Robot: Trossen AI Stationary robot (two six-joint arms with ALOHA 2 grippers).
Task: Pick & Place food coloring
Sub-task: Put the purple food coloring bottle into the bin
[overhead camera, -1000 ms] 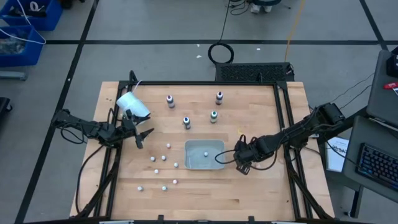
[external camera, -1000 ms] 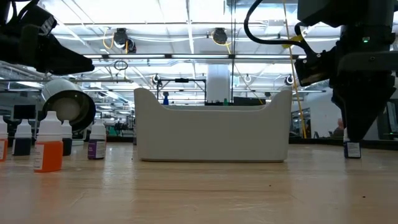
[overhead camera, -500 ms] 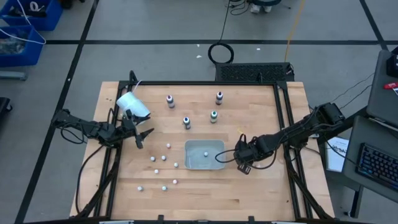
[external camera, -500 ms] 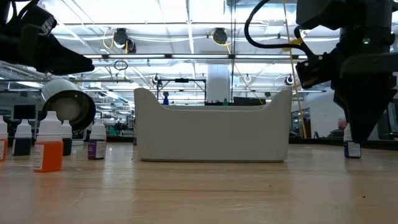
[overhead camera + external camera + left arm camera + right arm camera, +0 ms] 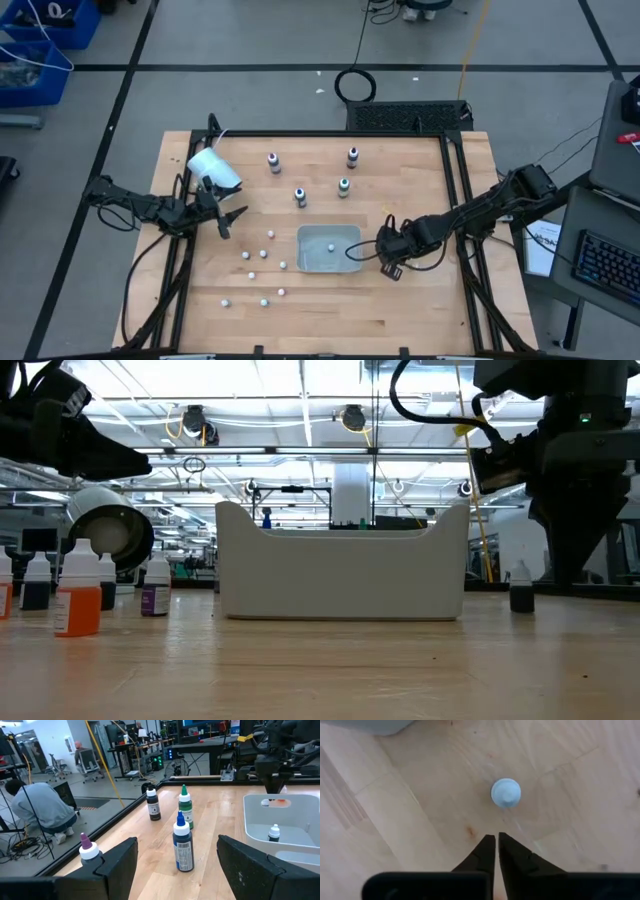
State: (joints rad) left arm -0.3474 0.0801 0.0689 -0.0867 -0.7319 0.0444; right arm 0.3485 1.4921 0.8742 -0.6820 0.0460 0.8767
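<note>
The small dark bottle is beside my right gripper's shut fingers, so next I open them, move over the bottle and close around its white cap [image 5: 520,573].
Several food coloring bottles [image 5: 300,196] with coloured caps stand upright on the far middle of the table, among them a blue one [image 5: 182,845] and a green one [image 5: 185,807]. A small dark bottle with a white cap [image 5: 506,792] stands upright on the wood [image 5: 521,592], just beyond the tips of my right gripper [image 5: 496,837]. That gripper [image 5: 385,262] points down right of the bin, shut with nothing between its fingers. My left gripper [image 5: 228,222] waits open near the table's left edge, level and facing the bottles [image 5: 176,880].
A white bin [image 5: 340,575] sits at the table's middle with its rim [image 5: 300,250] close to my right gripper. A white cup [image 5: 213,168] lies on its side at the far left. Several small white-capped bottles [image 5: 264,300] stand scattered at the near left. A person [image 5: 42,807] crouches beyond the table.
My right gripper has shut on nothing. The small bottle that stood between its fingertips now stands free and upright, a little closer to the bin. The left arm has kept still.
</note>
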